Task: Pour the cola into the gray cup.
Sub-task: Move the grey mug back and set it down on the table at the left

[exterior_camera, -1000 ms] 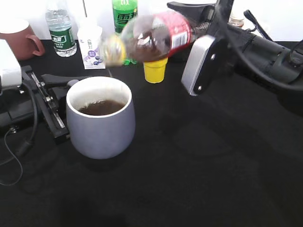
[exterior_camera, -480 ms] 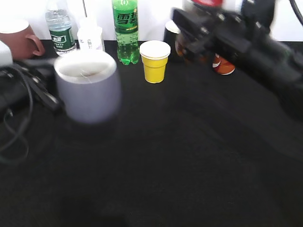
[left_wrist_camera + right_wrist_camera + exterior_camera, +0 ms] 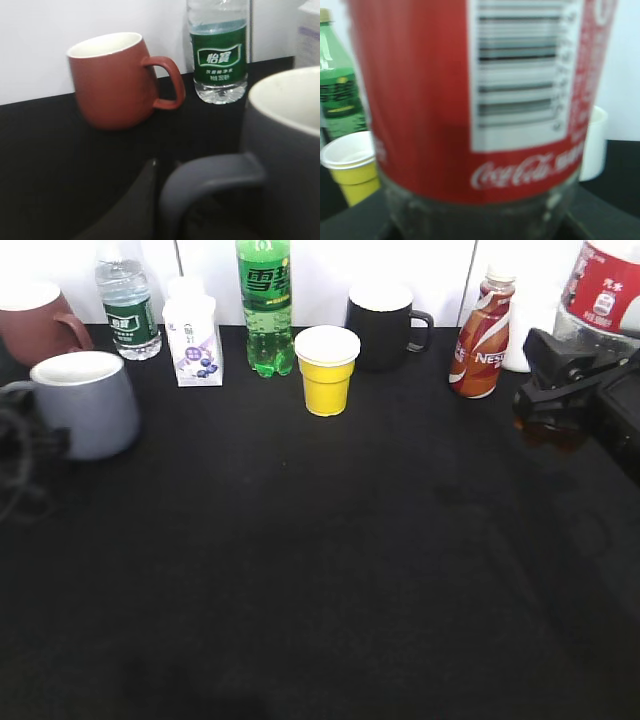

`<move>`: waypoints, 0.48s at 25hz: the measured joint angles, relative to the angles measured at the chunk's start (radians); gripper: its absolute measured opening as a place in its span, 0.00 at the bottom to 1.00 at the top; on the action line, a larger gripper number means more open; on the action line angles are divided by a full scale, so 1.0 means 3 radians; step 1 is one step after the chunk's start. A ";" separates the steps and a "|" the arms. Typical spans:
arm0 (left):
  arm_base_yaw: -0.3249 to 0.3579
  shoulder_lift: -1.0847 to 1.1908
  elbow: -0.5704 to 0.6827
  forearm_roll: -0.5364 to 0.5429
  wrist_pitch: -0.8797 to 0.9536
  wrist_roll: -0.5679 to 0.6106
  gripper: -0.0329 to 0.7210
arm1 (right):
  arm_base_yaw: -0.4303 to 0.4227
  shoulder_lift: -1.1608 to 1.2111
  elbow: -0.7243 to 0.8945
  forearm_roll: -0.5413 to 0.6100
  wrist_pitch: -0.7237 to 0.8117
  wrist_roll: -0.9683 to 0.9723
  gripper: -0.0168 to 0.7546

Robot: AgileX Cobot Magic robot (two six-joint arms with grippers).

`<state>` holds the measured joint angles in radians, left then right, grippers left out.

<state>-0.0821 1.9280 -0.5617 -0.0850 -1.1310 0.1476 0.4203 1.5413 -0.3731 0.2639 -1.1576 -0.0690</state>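
Next, I set the cola down with my right gripper on the black table [image 3: 582, 393], close beside the white cup.
The gray cup [image 3: 85, 405] hangs just above the table at the left, its handle pointing left into my left gripper [image 3: 22, 445]. In the left wrist view the handle [image 3: 210, 175] lies against one dark finger [image 3: 142, 200]; the other finger is hidden. I can see only the pale wall inside the cup. The cola [image 3: 603, 290] is upright at the far right, red label up and dark liquid low. My right gripper [image 3: 558, 390] is shut around its lower body. The right wrist view is filled by the label [image 3: 470, 100].
Along the back wall stand a reddish-brown mug [image 3: 35, 325], a water bottle [image 3: 127, 305], a small white carton [image 3: 192, 340], a green soda bottle [image 3: 265, 305], a yellow cup [image 3: 327, 370], a black mug [image 3: 382, 325] and a Nescafe bottle [image 3: 480, 345].
The cola went from tilted over the cup to upright at the far right. The gray cup moved from the middle left to the far left and back with my left gripper.
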 joint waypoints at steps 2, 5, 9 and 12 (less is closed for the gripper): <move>0.0000 0.0329 -0.0368 0.0009 -0.0052 -0.0009 0.11 | 0.0000 0.0000 0.0000 0.0017 -0.0008 -0.0019 0.52; 0.0000 0.0642 -0.0780 0.0014 -0.0132 -0.0036 0.11 | 0.0000 0.0000 0.0000 0.0021 -0.0011 -0.0101 0.52; 0.0001 0.0649 -0.0783 0.0011 -0.0154 -0.0062 0.37 | 0.0000 0.0000 0.0000 0.0021 -0.0011 -0.0108 0.52; 0.0001 0.0544 -0.0630 0.0003 -0.0174 -0.0062 0.42 | 0.0000 0.0000 0.0000 0.0033 -0.0011 -0.0109 0.52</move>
<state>-0.0818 2.0913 -0.7507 -0.0840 -1.1833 0.1288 0.4203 1.5413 -0.3731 0.2739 -1.1609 -0.1018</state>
